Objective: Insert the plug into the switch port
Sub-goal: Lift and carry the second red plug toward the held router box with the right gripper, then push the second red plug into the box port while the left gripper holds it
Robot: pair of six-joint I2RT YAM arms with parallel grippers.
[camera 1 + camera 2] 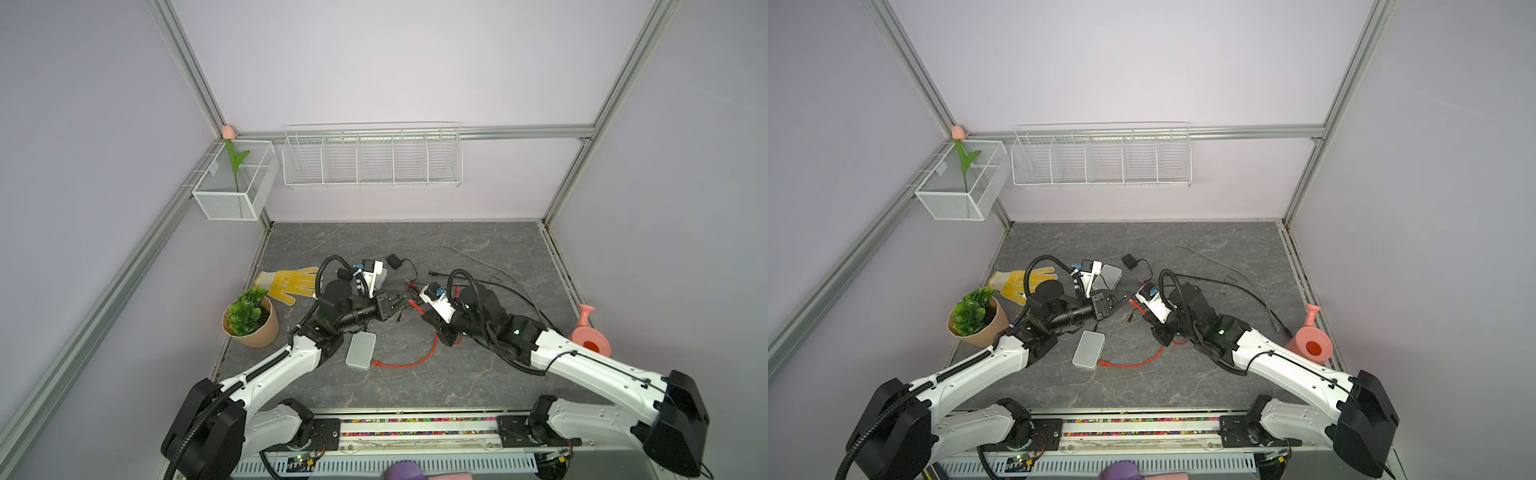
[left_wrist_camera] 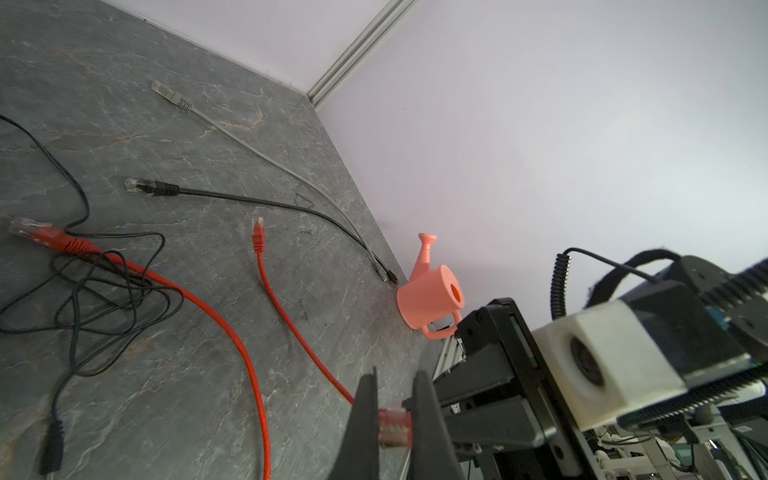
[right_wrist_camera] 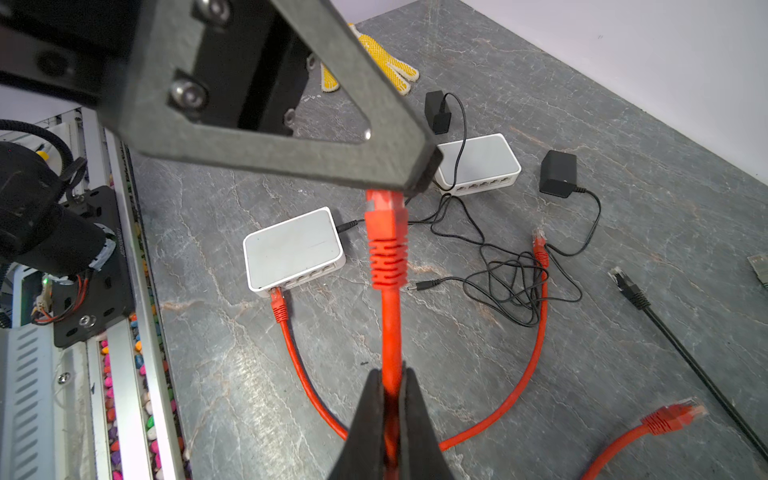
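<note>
The red cable is held too far behind the plug by my right gripper, so it should open and take the plug's ribbed boot point(image 3: 388, 264) before guiding it into the port.
The red plug point(image 2: 392, 426) sits between the fingers of my left gripper point(image 2: 397, 382), which is shut on it above the table's middle point(image 1: 405, 302). My right gripper point(image 3: 390, 390) is shut on the same red cable point(image 3: 390, 324) just behind the plug's ribbed boot point(image 3: 386, 257); in a top view it is close to the right of the left one point(image 1: 423, 316). A white switch point(image 3: 293, 247) lies flat below, its port row facing the right gripper, with another red plug point(image 3: 276, 297) in its end port. A second white switch point(image 3: 478, 162) lies farther back.
Tangled black adapter leads point(image 3: 511, 286), two black power bricks point(image 3: 559, 172), loose red plugs point(image 3: 673, 417), a black cable point(image 2: 166, 189) and a grey cable point(image 2: 174, 97) lie around. There is a yellow glove point(image 1: 291, 282), a potted plant point(image 1: 249, 316) and a pink watering can point(image 1: 590, 332).
</note>
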